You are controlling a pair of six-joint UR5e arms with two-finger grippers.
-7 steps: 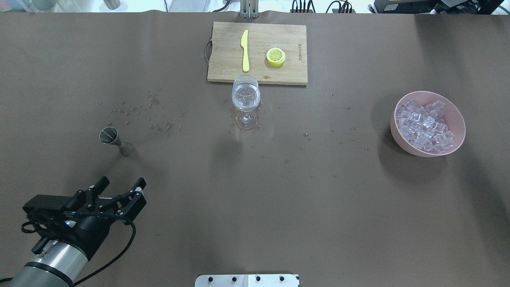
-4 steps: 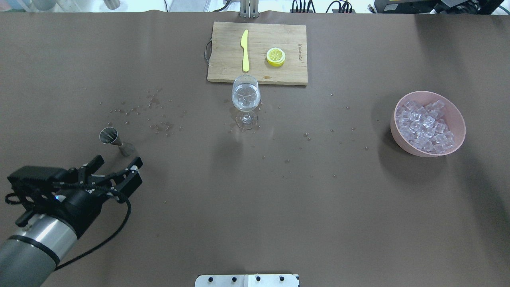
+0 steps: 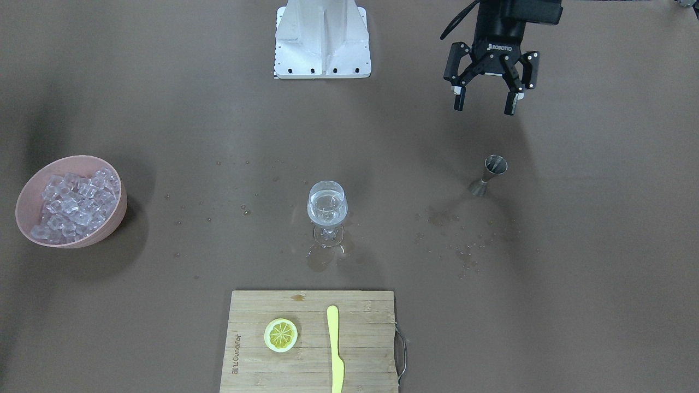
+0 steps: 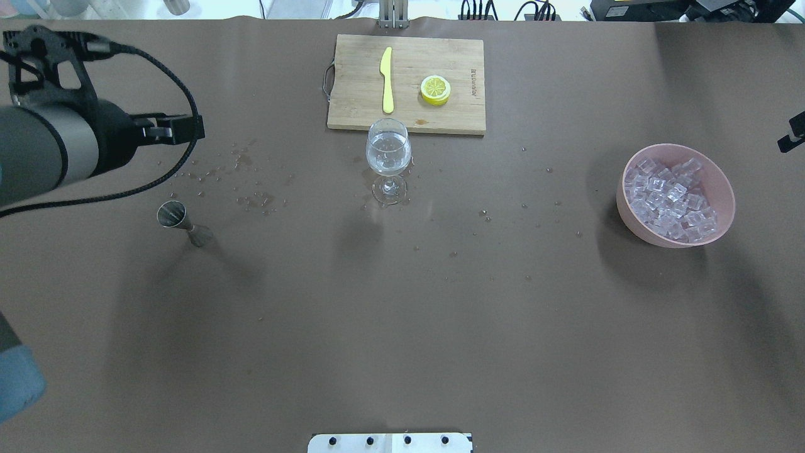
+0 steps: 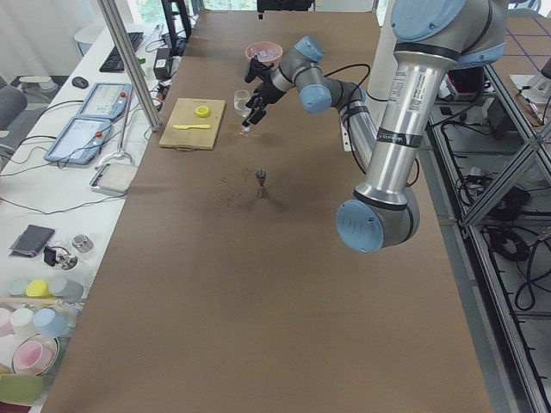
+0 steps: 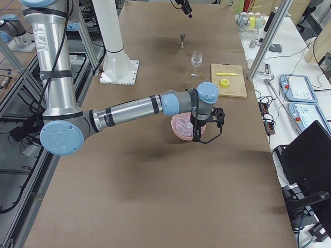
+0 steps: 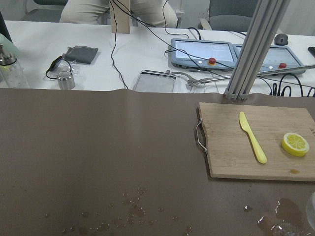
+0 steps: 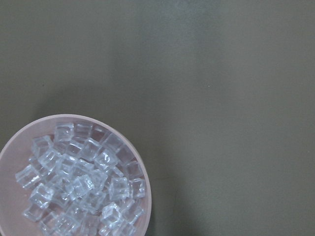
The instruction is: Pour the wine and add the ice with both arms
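Note:
Next, my right gripper grips an ice cube near the middle of the pink bowl [image 3: 71, 202] [image 8: 82, 185], ready for the wine glass.
A stemmed wine glass [image 4: 388, 154] [image 3: 327, 207] stands mid-table with clear wine in its bowl. A small steel jigger [image 4: 179, 220] [image 3: 489, 174] stands upright to its left. The ice [image 4: 671, 200] [image 8: 78, 187] fills a pink bowl [image 4: 631, 221] [image 3: 106, 229] at the right. My left gripper [image 3: 485, 103] [image 4: 188, 129] is raised off the table, open and empty, apart from the jigger. Only a black sliver of the right gripper [image 4: 791, 135] shows at the overhead view's edge. It hovers beside the bowl [image 6: 207, 124]; whether it is open or shut I cannot tell.
A wooden cutting board [image 4: 352, 82] at the far edge carries a yellow knife [image 4: 387, 78] and a lemon slice [image 4: 435, 89]. Droplets [image 4: 251, 198] dot the mat between jigger and glass, and a small puddle [image 3: 322, 256] lies by the glass foot. The white base block [image 3: 322, 38] stands behind.
My left arm has lifted from low beside the jigger and swung up and away across the overhead view. A part of the right gripper has come in at the right edge.

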